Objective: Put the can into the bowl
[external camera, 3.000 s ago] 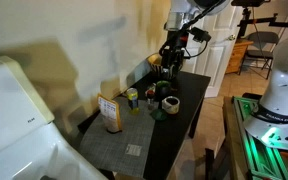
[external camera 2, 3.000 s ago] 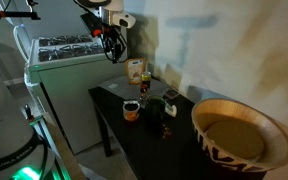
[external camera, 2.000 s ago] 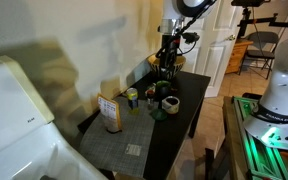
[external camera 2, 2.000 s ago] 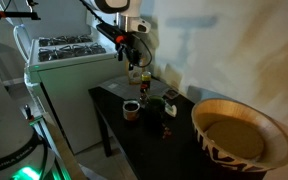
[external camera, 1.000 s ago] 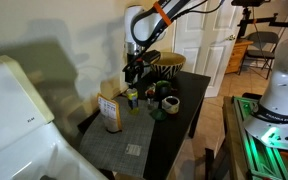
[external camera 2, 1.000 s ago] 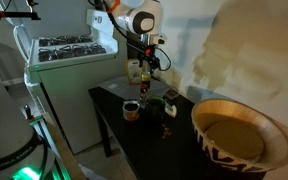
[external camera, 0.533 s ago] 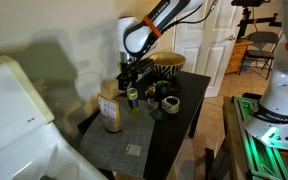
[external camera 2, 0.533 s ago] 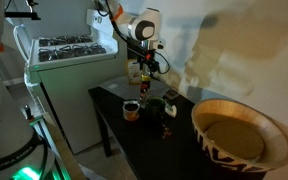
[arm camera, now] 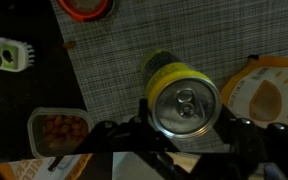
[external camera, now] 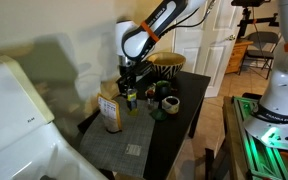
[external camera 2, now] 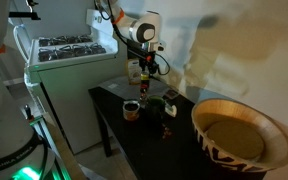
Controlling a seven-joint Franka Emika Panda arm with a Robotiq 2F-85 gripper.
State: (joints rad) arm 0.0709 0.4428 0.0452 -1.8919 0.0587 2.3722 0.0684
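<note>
I need to raise my gripper's can, carry it across and let go of it inside the tan-rimmed bowl (external camera: 166, 64), toward the side of that bowl facing the small dark cups.
In the wrist view the can (arm camera: 182, 100), yellow-green sided with a silver pull-tab top, stands upright on the grey woven mat. My gripper (arm camera: 184, 128) is shut on the can, one black finger pressed to each side of it. In both exterior views the arm reaches down over the black table, with the gripper (external camera: 130, 88) (external camera 2: 144, 75) low beside the orange-and-white printed package (external camera: 110, 112). The can (external camera: 131, 97) shows just under the fingers. The bowl (external camera: 167, 64) (external camera 2: 239, 135), striped with a tan rim, sits at the table's other end, far from the gripper.
Small dark cups (external camera: 170, 103) (external camera 2: 131, 109) stand on the table (external camera: 189, 100) between can and bowl. In the wrist view an orange lid (arm camera: 86, 7), a tray of nuts (arm camera: 59, 128) and an orange-and-white package (arm camera: 269, 95) surround the can. A white stove (external camera 2: 69, 55) stands beside the table.
The arm has come across and down to the can, and the jaws, open before, have closed on it.
</note>
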